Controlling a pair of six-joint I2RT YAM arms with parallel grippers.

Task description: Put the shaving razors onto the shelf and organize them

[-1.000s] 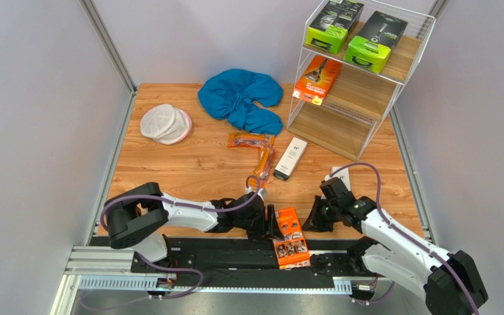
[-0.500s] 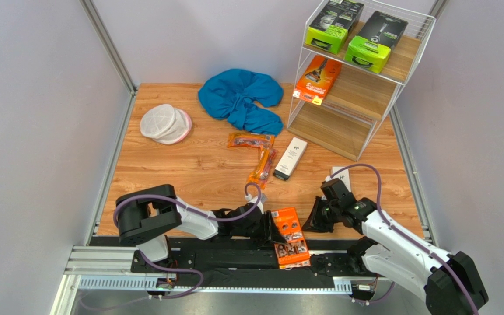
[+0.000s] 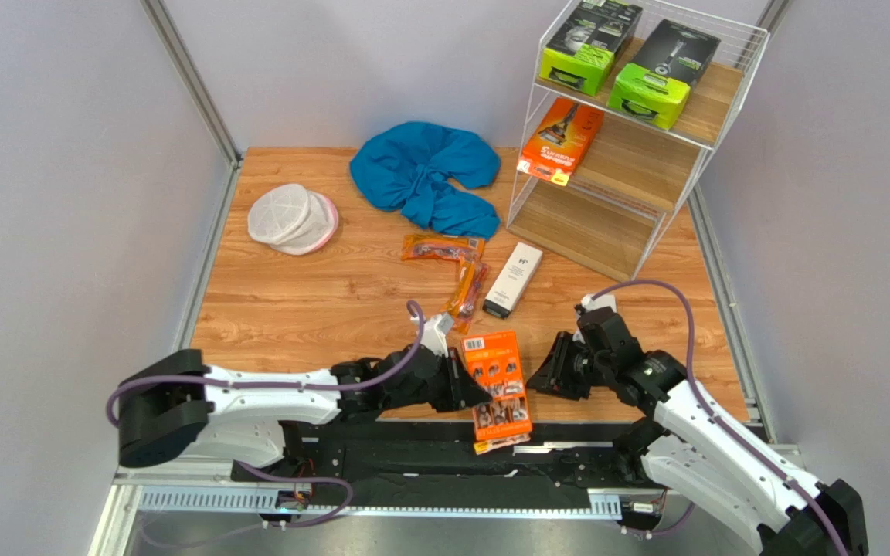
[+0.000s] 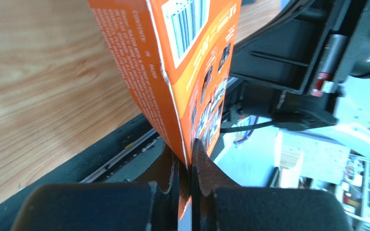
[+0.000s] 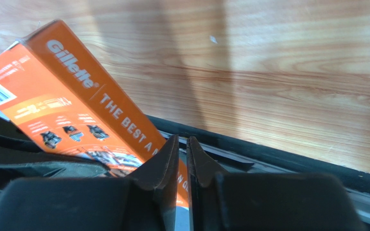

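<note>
Next, I let go of the orange razor carton, now tilted over the table's near edge, with my left gripper above the slim white box's near end (image 3: 507,304), passing it into the hold of my right gripper.
An orange razor carton (image 3: 497,388) hangs tilted over the table's near edge, and my left gripper (image 3: 468,387) is shut on its left edge. In the left wrist view the carton (image 4: 191,57) rises from between the gripper's (image 4: 184,150) fingers. My right gripper (image 3: 546,375) hovers just right of it, its jaws parted by a narrow gap with nothing between them; the carton (image 5: 76,106) lies beyond the gripper (image 5: 182,144). The shelf (image 3: 583,232) at the back right holds two lime-green boxes (image 3: 589,44) (image 3: 662,70) and an orange carton (image 3: 560,139). A slim white box (image 3: 512,279) and two orange-trimmed bags (image 3: 444,248) (image 3: 467,290) lie mid-table.
A blue cloth (image 3: 427,174) lies at the back centre, a round white mesh pouch (image 3: 291,218) to its left. A second white box (image 3: 596,304) peeks out behind the right arm. The black base rail (image 3: 415,446) runs along the near edge.
My left gripper has shut on the orange carton and carried it up and to the left off the black rail. The right gripper's jaws have parted slightly and it has shifted a little away.
</note>
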